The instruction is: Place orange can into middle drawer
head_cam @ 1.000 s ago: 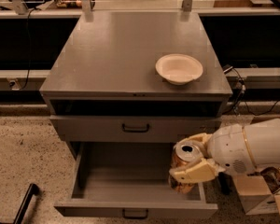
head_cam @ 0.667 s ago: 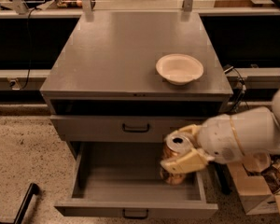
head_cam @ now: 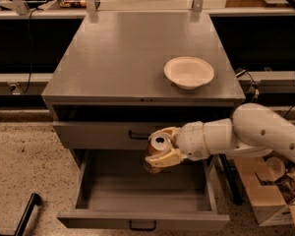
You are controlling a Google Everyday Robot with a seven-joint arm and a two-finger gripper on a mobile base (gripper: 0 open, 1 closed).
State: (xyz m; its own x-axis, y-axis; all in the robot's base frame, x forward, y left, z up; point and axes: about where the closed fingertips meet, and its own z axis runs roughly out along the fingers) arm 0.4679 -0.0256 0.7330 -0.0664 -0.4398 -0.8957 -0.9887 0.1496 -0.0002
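Next, I set the orange can on the middle drawer's bare bottom (head_cam: 159,195), near the front behind the dark handle, with my gripper.
The orange can (head_cam: 157,149), orange-brown with a silver top, is held upright in my gripper (head_cam: 163,145), whose pale fingers (head_cam: 166,157) are shut around it. The white arm reaches in from the right. The can hangs above the back middle of the middle drawer (head_cam: 142,200), a grey box pulled wide open with a flat bare floor and a small dark handle (head_cam: 141,225) at its front. The can's lower part is in shadow, still well above the drawer floor.
A white bowl (head_cam: 189,72) sits on the grey cabinet top (head_cam: 128,53) at the right. The upper drawer front (head_cam: 98,133) is closed. A cardboard box (head_cam: 275,191) with items stands on the floor at the right, and a black pole (head_cam: 27,213) at the lower left.
My gripper has carried the can leftward from the drawer's right side to above its back middle.
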